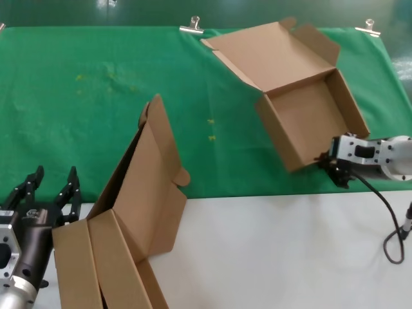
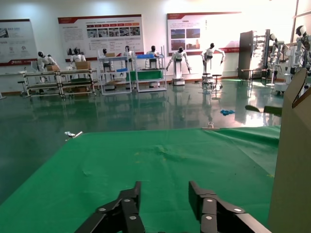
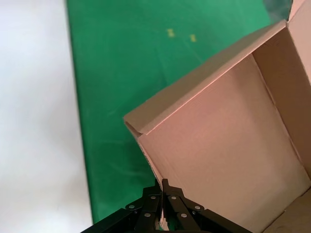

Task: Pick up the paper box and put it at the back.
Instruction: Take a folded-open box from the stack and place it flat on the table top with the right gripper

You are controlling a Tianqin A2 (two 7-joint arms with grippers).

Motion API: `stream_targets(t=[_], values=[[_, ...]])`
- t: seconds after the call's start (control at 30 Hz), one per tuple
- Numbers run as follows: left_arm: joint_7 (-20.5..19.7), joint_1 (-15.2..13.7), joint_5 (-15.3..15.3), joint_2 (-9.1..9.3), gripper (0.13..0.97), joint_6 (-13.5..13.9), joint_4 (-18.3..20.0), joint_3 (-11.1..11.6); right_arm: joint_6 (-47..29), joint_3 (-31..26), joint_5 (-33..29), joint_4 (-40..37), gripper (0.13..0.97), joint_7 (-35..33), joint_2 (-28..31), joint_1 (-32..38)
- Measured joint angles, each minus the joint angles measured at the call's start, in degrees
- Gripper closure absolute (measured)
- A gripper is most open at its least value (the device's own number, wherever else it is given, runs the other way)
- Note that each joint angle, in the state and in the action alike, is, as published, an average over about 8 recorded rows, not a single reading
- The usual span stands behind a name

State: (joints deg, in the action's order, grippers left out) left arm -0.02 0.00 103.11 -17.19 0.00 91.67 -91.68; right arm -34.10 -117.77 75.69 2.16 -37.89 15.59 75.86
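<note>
My right gripper needs to set the paper box down flat on the green cloth point(image 1: 309, 114) and let go of it, between the yellow marks and the side edge of the cloth.
The paper box point(image 1: 309, 122) is an open brown cardboard tray with its lid point(image 1: 267, 55) folded back; it is held tilted above the green cloth point(image 1: 96, 96) at the right. My right gripper point(image 1: 325, 162) is shut on the box's near wall at the corner; in the right wrist view the fingers point(image 3: 164, 190) pinch that wall point(image 3: 160, 170), with the tray floor point(image 3: 228, 160) beyond. My left gripper point(image 1: 55, 183) is open and empty at the near left, over the cloth's front edge; it also shows in the left wrist view point(image 2: 164, 193).
A bunch of other brown cardboard boxes point(image 1: 138, 212) stands at the near left beside my left gripper, one edge showing in the left wrist view point(image 2: 291, 165). Silver clips point(image 1: 192, 27) hold the cloth's far edge. The white tabletop point(image 1: 290, 251) lies in front. A black cable point(image 1: 389, 225) hangs off my right arm.
</note>
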Motion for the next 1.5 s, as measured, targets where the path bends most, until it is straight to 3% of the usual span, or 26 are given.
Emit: stream_targets(t=[0.23, 0.5, 1.03, 1.3, 1.5], values=[[0.0, 0.0, 0.0, 0.00, 0.678, 0.0, 0.0, 0.0, 2.5, 2.3, 2.5, -0.9, 0.942, 1.7, -0.7, 0.1], [0.0, 0.0, 0.0, 0.00, 0.465, 0.0, 0.0, 0.0, 4.7, 4.4, 4.9, -1.3, 0.942, 2.7, -1.1, 0.7], [0.0, 0.0, 0.0, 0.00, 0.465, 0.0, 0.0, 0.0, 10.1, 9.6, 10.3, -1.6, 0.942, -0.7, -2.4, -0.9], [0.0, 0.0, 0.0, 0.00, 0.145, 0.0, 0.0, 0.0, 10.4, 10.7, 11.6, -1.7, 0.942, -2.0, -2.6, -1.4], [0.0, 0.0, 0.0, 0.00, 0.141, 0.0, 0.0, 0.0, 10.0, 11.4, 12.3, -1.7, 0.839, -2.8, -2.8, -1.5]])
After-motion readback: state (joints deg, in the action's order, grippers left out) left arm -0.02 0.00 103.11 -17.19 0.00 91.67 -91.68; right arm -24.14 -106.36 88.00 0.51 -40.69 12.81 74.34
